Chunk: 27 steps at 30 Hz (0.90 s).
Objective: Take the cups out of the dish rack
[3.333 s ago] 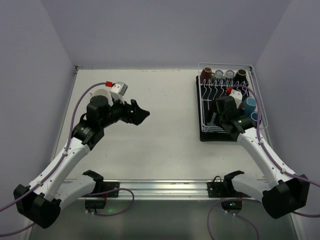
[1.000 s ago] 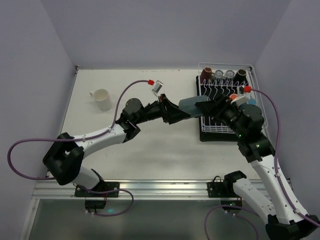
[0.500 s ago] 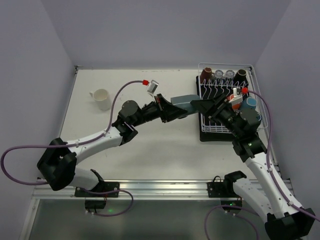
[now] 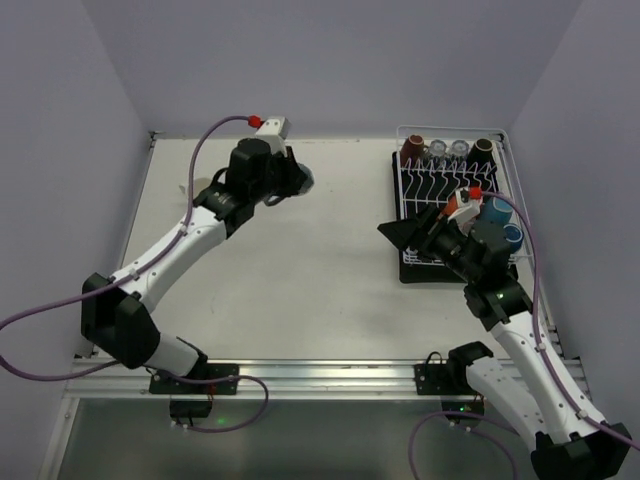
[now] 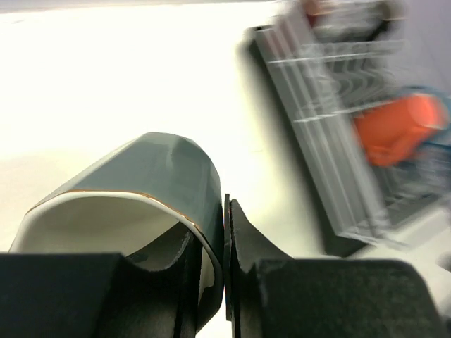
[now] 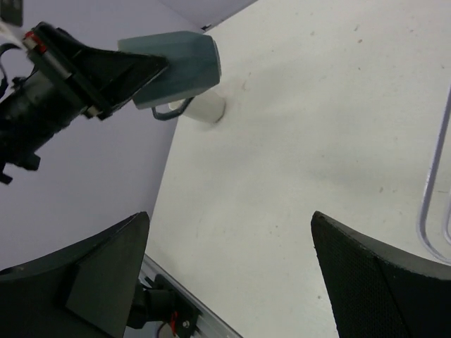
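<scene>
My left gripper has the grey cup, held in the air over the table. It will set the grey cup down and let go on the bare table (image 4: 245, 203) just beside the white cup.
My left gripper (image 4: 288, 180) is shut on the wall of a grey cup (image 5: 151, 176), one finger inside the rim and one outside. It holds the cup in the air over the table's back left, seen as grey cup (image 6: 180, 67) above a white cup (image 6: 204, 107) standing on the table. My right gripper (image 4: 405, 232) stands wide open and empty by the left edge of the dish rack (image 4: 415, 255). The rack holds a dark brown cup (image 4: 411, 150), two clear glasses (image 4: 447, 150), another dark cup (image 4: 483, 150), an orange cup (image 4: 462, 205) and blue cups (image 4: 500, 210).
The rack sits on a black drip tray (image 4: 420, 272) at the back right, close to the right wall. A metal rail (image 4: 320, 375) runs along the near edge. The left wall lies close behind the left arm.
The grey cup passed from my right gripper to my left beside the rack. The right let go and stayed about where it was; the left carried the cup to the back left.
</scene>
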Tool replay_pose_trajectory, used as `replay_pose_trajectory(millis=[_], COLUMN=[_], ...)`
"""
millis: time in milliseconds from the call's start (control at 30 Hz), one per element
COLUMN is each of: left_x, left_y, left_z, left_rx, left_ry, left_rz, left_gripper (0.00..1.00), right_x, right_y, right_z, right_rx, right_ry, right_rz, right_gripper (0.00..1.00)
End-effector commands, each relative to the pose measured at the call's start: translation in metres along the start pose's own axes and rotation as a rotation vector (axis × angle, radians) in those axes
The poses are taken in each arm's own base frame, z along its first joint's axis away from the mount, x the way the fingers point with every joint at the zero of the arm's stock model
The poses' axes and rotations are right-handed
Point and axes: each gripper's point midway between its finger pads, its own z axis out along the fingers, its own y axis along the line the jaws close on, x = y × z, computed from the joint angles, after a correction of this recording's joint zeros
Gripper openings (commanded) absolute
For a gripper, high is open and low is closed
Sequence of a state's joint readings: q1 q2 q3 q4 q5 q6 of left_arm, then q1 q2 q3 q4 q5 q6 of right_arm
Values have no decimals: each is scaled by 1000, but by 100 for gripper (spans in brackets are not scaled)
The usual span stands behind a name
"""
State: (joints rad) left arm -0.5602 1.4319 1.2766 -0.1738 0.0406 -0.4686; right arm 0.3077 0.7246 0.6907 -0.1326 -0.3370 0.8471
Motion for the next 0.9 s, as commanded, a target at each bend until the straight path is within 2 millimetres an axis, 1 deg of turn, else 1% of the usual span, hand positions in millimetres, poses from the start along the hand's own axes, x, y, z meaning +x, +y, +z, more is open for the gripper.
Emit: replay_pose_trajectory(millis=[0, 33, 67, 100, 133, 167, 200, 233, 267, 300, 333, 367, 400, 433, 500, 567, 600, 633, 700, 767, 800, 833, 867], left_x=[10, 22, 22, 17, 22, 25, 19, 32, 33, 31, 38, 42, 39, 47, 45, 49, 43, 49, 47, 47, 43, 49, 49], left_y=[83, 106, 116, 122, 138, 145, 151, 167, 173, 177, 186, 189, 191, 198, 202, 208, 210, 216, 221, 224, 226, 229, 230], left_z=[1, 6, 8, 11, 16, 20, 22, 29, 32, 35, 42, 44, 47, 51, 56, 61, 63, 65, 69, 71, 71, 71, 71], left_rx=[-264, -317, -336, -352, -380, -394, -413, -445, -461, -468, -476, -482, -486, -504, -514, -529, -542, -555, -572, -576, -585, -592, -597], left_ry=[147, 209, 223, 221, 245, 264, 259, 309, 321, 319, 340, 352, 351, 374, 369, 386, 374, 396, 397, 403, 397, 418, 422], left_rz=[125, 117, 122, 126, 119, 119, 118, 113, 107, 104, 96, 91, 88, 84, 87, 89, 95, 100, 107, 109, 112, 113, 116], left_gripper=[0, 0, 0, 0, 0, 0, 0, 0, 0, 0, 0, 0, 0, 0, 0, 0, 0, 0, 0, 0, 0, 0, 0], right_x=[10, 10, 11, 12, 12, 13, 14, 14, 15, 17, 18, 19, 21, 22, 24, 25, 26, 26, 26, 25, 24, 23, 22], right_y=[-21, -21, -23, -24, -23, -24, -25, -26, -27, -27, -30, -30, -32, -33, -34, -35, -36, -36, -36, -36, -35, -35, -35], right_z=[-5, -7, -8, -9, -11, -12, -13, -14, -14, -14, -14, -15, -15, -14, -13, -13, -12, -12, -13, -13, -14, -14, -14], right_rx=[77, 77, 82, 89, 85, 87, 92, 92, 94, 93, 98, 98, 100, 101, 104, 103, 106, 106, 112, 116, 118, 120, 123], right_ry=[19, 16, 17, 20, 19, 21, 25, 24, 24, 27, 28, 28, 35, 38, 46, 51, 55, 57, 60, 58, 53, 53, 52], right_rz=[-47, -63, -68, -74, -88, -91, -94, -101, -102, -104, -105, -104, -105, -107, -109, -114, -116, -125, -131, -135, -137, -140, -141], right_gripper=[99, 99, 99, 99, 99, 99, 99, 99, 99, 99, 99, 99, 99, 99, 99, 99, 99, 99, 99, 99, 99, 99, 99])
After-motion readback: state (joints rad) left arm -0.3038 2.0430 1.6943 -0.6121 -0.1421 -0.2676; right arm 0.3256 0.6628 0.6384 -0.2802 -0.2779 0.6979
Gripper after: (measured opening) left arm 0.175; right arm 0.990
